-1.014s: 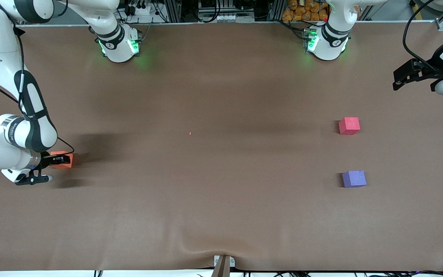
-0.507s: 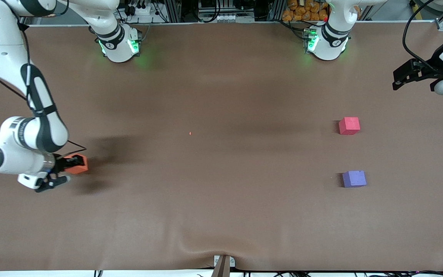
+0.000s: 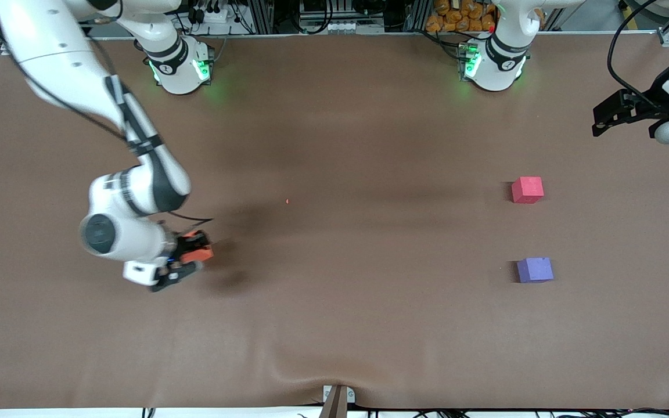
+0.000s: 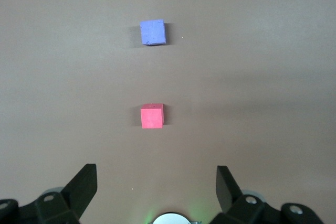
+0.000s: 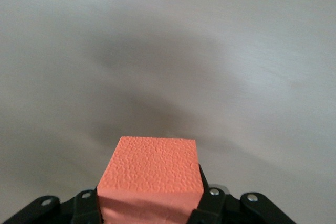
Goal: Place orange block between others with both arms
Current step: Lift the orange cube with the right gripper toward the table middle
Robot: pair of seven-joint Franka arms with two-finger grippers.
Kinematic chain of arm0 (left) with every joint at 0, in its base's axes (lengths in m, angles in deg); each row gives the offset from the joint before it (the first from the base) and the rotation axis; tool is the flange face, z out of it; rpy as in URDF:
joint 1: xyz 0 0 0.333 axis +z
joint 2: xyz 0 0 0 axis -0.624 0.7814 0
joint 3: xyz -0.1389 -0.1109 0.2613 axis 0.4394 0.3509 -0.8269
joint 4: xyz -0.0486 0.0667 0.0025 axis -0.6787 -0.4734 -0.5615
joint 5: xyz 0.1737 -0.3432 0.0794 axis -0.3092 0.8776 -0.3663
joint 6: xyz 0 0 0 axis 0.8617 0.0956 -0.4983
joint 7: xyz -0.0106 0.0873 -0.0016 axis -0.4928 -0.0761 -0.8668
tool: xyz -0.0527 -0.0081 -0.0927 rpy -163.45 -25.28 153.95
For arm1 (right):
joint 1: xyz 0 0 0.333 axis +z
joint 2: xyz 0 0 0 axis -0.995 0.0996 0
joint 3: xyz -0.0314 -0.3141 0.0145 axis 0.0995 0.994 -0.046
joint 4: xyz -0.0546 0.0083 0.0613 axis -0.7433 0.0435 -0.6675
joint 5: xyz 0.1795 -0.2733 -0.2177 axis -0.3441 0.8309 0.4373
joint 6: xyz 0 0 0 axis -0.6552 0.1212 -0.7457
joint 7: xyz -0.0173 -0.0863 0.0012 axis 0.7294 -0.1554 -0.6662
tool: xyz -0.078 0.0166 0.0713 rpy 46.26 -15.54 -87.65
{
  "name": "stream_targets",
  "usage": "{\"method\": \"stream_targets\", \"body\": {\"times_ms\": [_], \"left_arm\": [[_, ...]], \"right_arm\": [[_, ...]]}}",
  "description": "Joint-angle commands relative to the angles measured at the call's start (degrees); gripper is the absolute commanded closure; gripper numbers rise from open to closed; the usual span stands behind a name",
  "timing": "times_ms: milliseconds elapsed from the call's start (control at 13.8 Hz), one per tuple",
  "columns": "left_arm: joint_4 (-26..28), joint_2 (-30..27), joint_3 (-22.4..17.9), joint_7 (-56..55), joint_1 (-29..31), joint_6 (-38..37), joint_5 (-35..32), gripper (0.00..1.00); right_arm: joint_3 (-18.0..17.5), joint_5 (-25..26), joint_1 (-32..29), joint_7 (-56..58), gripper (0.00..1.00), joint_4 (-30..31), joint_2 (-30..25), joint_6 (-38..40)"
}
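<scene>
Next, I set the orange block with my right gripper in the middle of the table point(image 3: 337, 220), just past the tiny red speck toward the cubes.
My right gripper point(image 3: 195, 251) is shut on the orange block point(image 3: 200, 253), carrying it above the brown table toward the middle. In the right wrist view the orange block point(image 5: 152, 177) fills the space between the black fingers point(image 5: 212, 203). The pinkish-red cube point(image 3: 527, 190) and the purple cube point(image 3: 535, 270) rest on the table toward the left arm's end, the purple one nearer the front camera. My left gripper point(image 3: 604, 119) waits open in the air at that end; in its wrist view it point(image 4: 156, 182) looks down on the pinkish-red cube point(image 4: 152, 116) and purple cube point(image 4: 153, 32).
The brown table cover point(image 3: 334, 325) has a wrinkle at its front edge by a small bracket point(image 3: 337, 397). The two arm bases point(image 3: 180, 67) point(image 3: 494, 64) stand along the table's edge with green lights. A tiny red speck point(image 3: 287, 201) lies mid-table.
My right arm has swung along the table toward the middle, carrying the orange block with it. The left arm and both other cubes have stayed put.
</scene>
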Motion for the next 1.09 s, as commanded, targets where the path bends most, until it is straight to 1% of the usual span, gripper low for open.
{"method": "stream_targets", "body": {"times_ms": [0, 290, 652, 797, 1014], "left_arm": [[-0.3, -0.1, 0.1, 1.3, -0.1, -0.9, -1.2, 0.00], [-0.1, -0.2, 0.1, 1.3, -0.1, -0.9, -1.1, 0.00], [-0.1, -0.2, 0.1, 1.3, 0.0, -0.9, -1.1, 0.00], [-0.1, -0.2, 0.1, 1.3, 0.0, -0.9, -1.1, 0.00], [0.1, -0.1, 0.1, 1.3, 0.0, -0.9, -1.1, 0.00]], "right_arm": [[0.5, -1.1, 6.0, -9.7, 0.88, -3.2, 1.6, 0.2], [0.6, -0.4, 13.8, -24.4, 0.86, -6.8, 4.0, 0.2], [0.7, -0.3, 21.0, -42.2, 0.86, -14.5, 10.5, 0.1], [0.8, -0.1, 23.6, -46.9, 0.86, -17.6, 12.8, 0.0], [1.2, 0.3, 27.6, -51.5, 0.85, -19.9, 15.5, 0.0]]}}
